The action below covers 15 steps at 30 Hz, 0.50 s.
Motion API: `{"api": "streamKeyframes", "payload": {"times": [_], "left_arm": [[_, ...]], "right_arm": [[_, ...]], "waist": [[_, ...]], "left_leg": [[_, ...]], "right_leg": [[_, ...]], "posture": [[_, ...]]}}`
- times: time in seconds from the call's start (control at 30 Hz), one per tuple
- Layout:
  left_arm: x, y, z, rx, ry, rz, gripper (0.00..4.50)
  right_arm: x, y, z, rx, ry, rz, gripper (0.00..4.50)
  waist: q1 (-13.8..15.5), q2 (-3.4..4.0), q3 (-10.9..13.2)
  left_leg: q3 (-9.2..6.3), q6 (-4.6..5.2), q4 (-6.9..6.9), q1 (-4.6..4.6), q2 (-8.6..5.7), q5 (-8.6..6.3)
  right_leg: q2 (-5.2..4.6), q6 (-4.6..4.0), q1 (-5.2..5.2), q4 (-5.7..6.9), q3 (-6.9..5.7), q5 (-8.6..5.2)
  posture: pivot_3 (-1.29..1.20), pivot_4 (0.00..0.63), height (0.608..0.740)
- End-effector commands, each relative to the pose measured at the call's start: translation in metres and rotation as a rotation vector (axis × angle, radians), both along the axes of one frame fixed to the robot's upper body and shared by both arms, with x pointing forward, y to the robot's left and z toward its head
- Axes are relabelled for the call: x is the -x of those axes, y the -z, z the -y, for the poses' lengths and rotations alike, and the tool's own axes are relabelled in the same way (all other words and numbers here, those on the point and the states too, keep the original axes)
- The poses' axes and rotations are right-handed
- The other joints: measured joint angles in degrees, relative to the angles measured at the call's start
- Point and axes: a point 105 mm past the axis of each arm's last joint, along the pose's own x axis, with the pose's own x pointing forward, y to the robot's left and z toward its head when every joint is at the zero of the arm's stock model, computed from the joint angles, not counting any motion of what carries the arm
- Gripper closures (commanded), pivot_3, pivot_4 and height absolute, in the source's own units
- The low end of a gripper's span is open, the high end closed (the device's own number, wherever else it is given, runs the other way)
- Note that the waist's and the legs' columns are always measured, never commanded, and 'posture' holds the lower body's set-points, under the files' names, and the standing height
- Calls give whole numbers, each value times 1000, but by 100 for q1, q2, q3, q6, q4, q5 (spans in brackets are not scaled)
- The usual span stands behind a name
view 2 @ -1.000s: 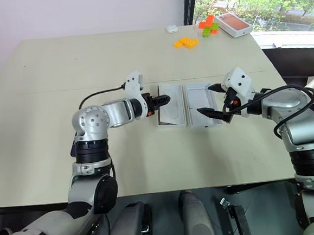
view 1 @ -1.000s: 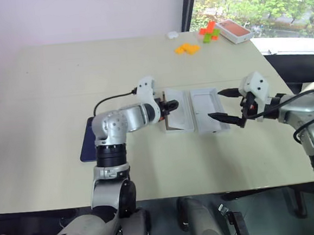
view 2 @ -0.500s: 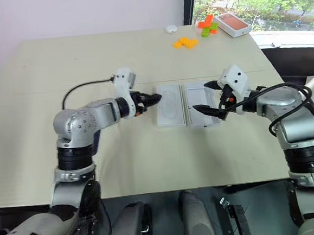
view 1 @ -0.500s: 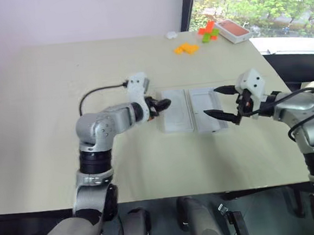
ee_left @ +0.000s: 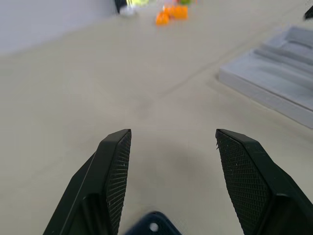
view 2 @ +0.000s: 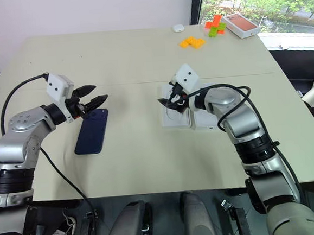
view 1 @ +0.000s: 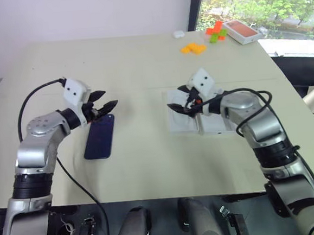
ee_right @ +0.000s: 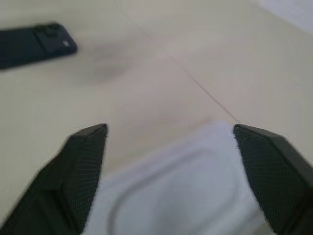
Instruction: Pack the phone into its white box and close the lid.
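Next, I move my open right gripper back from the insert's far part, since the insert is close against the white tray, then pinch the insert's near edge (view 1: 183,131) with my right gripper and pull it clear.
The dark navy phone (view 1: 99,137) lies flat on the beige table at the left, camera cluster at its far end. My left gripper (view 1: 104,106) hovers part open well above that far end; the phone's corner (ee_left: 153,228) shows between its fingers. Two shallow white pieces lie side by side at the centre. The left one is an insert with an oval recess (view 1: 180,121). The right one is a low-walled white tray (view 1: 216,125); I cannot tell whether it is the white box or the lid. My right gripper (view 1: 180,98) is open over the insert's far part (ee_right: 166,196).
Orange blocks (view 1: 194,48), orange and green blocks (view 1: 217,30), a box with an orange-red top (view 1: 243,30) and a small white object (view 1: 179,34) sit at the far right of the table. A black cable (view 1: 36,97) loops from my left wrist.
My left arm swung left from the white pieces to the phone's far end, uncovering the phone. My right gripper moved left over the insert and its fingers narrowed. The camera also shifted.
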Motion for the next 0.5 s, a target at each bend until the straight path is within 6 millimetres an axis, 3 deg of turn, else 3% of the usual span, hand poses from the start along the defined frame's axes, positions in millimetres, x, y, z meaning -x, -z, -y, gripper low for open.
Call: {"api": "streamKeyframes", "payload": {"times": [0.03,0.17,0.5], "left_arm": [[23,-14,8,43,141,46,1560],[23,-10,0,21,88,64,1560],[22,-14,3,19,84,84,1560]], "right_arm": [[-6,5,-8,40,14,8,2322],[-13,24,-9,135,47,3,4350],[-8,61,5,360,14,-18,4489]], "waist": [[-21,0,-1],[-44,0,0],[-151,0,0]], "left_leg": [[4,7,0,1,0,-4],[5,12,-3,0,-5,-7],[3,11,-2,7,-1,-6]], "right_leg": [[-4,0,0,1,1,0],[-9,0,-2,0,-1,0],[3,2,1,6,-3,0]], "posture": [[0,150,740],[0,150,740],[0,150,740]]}}
